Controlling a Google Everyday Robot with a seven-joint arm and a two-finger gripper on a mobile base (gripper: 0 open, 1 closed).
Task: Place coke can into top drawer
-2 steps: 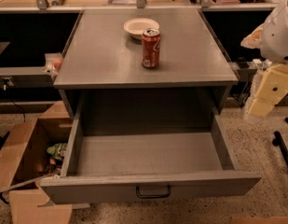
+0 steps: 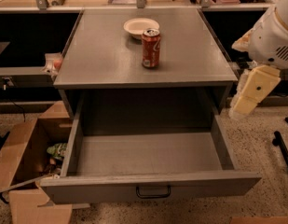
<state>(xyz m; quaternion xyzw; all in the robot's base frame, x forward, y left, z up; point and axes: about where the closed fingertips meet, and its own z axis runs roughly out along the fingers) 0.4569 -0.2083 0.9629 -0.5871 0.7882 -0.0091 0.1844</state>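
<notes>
The coke can is in front of the white bowl. I should next move my gripper to the coke can's middle [image 2: 151, 49], below its top rim, and close it there.
The coke can [image 2: 151, 48] stands upright on the grey cabinet top [image 2: 101, 55], just in front of a white bowl. The top drawer [image 2: 148, 155] is pulled wide open below the top. Its inside is empty and its flat front panel with a dark handle [image 2: 153, 192] faces me. My gripper [image 2: 252, 93] hangs at the cabinet's right side, on the white and cream arm. It is level with the cabinet's top edge, well to the right of the can, and holds nothing that I can see.
A white bowl [image 2: 141, 27] sits behind the can. An open brown cardboard box [image 2: 22, 157] with items inside stands on the floor left of the drawer. Dark shelving flanks the cabinet on both sides, and a black bar [image 2: 283, 148] lies on the floor at right.
My arm and gripper have shifted a little to the left, closer to the cabinet's right side. The can, bowl and drawer have not moved.
</notes>
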